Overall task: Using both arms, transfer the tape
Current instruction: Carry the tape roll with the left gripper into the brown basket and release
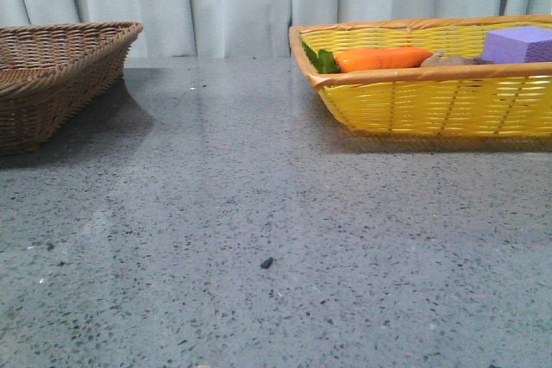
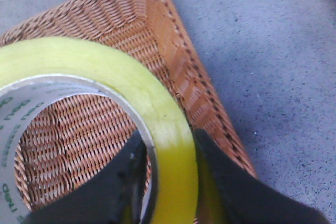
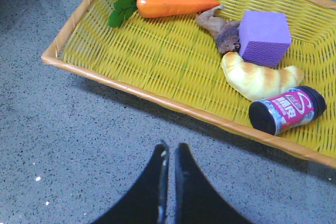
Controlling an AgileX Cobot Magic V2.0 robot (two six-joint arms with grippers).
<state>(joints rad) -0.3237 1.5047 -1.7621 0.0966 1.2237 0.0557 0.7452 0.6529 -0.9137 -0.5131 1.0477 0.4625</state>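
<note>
My left gripper should release the tape so it lies flat on the woven bottom of the brown wicker basket [image 1: 15, 66] [image 2: 94, 135].
The tape [image 2: 131, 85], a wide yellow roll with a white core and green lettering, fills the left wrist view, held above the brown wicker basket [image 2: 173, 51]. My left gripper [image 2: 170, 142] is shut on the roll's wall, one finger inside the core and one outside. My right gripper [image 3: 170, 150] is shut with nothing in it, hovering over the grey table just outside the yellow basket [image 3: 157, 98]. Neither gripper nor the tape shows in the front view.
The brown basket [image 1: 52, 75] stands at the far left, the yellow basket [image 1: 431, 101] at the far right. The yellow one holds a carrot [image 3: 176, 3], a purple foam block [image 3: 264, 36], a croissant [image 3: 260, 80], a can [image 3: 287, 109] and a brown item [image 3: 218, 27].
</note>
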